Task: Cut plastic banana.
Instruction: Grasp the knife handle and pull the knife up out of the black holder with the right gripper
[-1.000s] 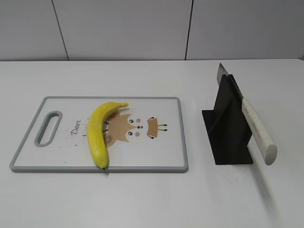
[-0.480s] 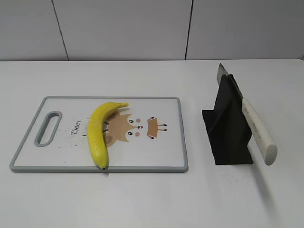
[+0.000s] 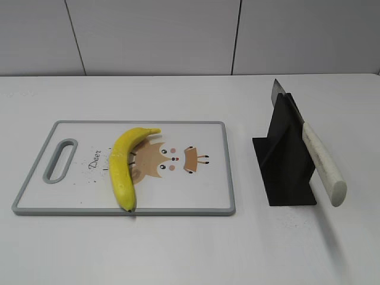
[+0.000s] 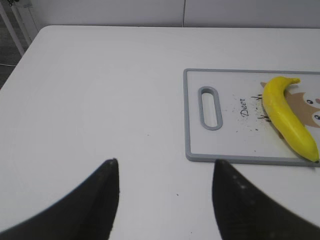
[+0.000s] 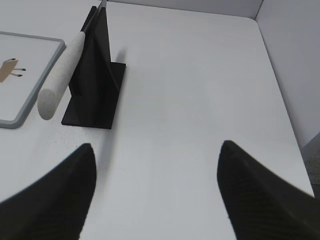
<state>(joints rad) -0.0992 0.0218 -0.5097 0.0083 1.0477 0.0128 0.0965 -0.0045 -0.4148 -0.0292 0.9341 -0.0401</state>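
Next, I move my right gripper over to the knife in the black stand and close it on the middle of its white handle (image 3: 323,161) (image 5: 63,70).
A whole yellow plastic banana (image 3: 123,162) lies on a white cutting board (image 3: 196,193) with a grey rim and a deer drawing. It also shows in the left wrist view (image 4: 286,114). A knife with a white handle (image 3: 322,163) rests slanted in a black stand (image 3: 285,159), and shows in the right wrist view (image 5: 64,72). My left gripper (image 4: 165,162) is open and empty over bare table, left of the board (image 4: 195,150). My right gripper (image 5: 157,147) is open and empty, right of the stand (image 5: 95,82). Neither gripper shows in the exterior view.
The board has a handle slot (image 3: 59,160) at its left end. The white table (image 3: 178,249) meets a grey wall at the back. In the right wrist view the table's right edge (image 5: 280,95) meets a side wall.
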